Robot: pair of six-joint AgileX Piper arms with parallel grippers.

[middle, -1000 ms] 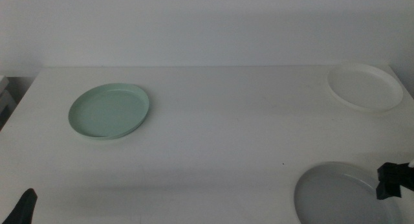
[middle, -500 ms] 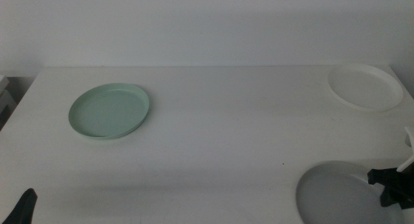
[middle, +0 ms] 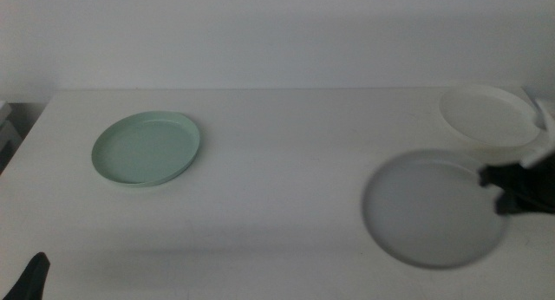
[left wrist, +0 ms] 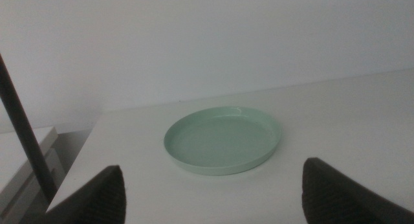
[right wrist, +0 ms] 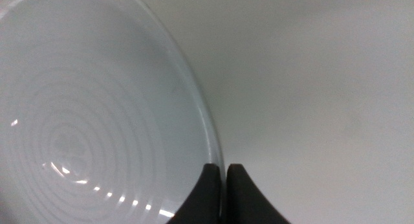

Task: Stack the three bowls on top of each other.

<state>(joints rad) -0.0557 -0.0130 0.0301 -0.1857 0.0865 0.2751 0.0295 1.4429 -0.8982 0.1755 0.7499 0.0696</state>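
Observation:
I will set the grey bowl on the bare table (middle: 308, 197) between the mint green and white bowls with my right gripper.
The mint green bowl (middle: 146, 149) sits on the table at the left; it also shows in the left wrist view (left wrist: 223, 139). The white bowl (middle: 488, 115) sits at the far right. My right gripper (middle: 499, 185) is shut on the right rim of the grey bowl (middle: 434, 208) and holds it above the table at the right, just in front of the white bowl. In the right wrist view the two jaws (right wrist: 220, 185) pinch the grey bowl's rim (right wrist: 90, 120). My left gripper (left wrist: 210, 191) is open and empty, raised above the front left corner (middle: 30, 278).
The white table (middle: 286, 170) runs back to a pale wall. A grey unit (middle: 7, 127) stands past the table's left edge. A dark rod (left wrist: 22, 127) shows in the left wrist view.
My right gripper has lifted the grey bowl from the front right corner and carried it up and back toward the white bowl. The left arm has not moved.

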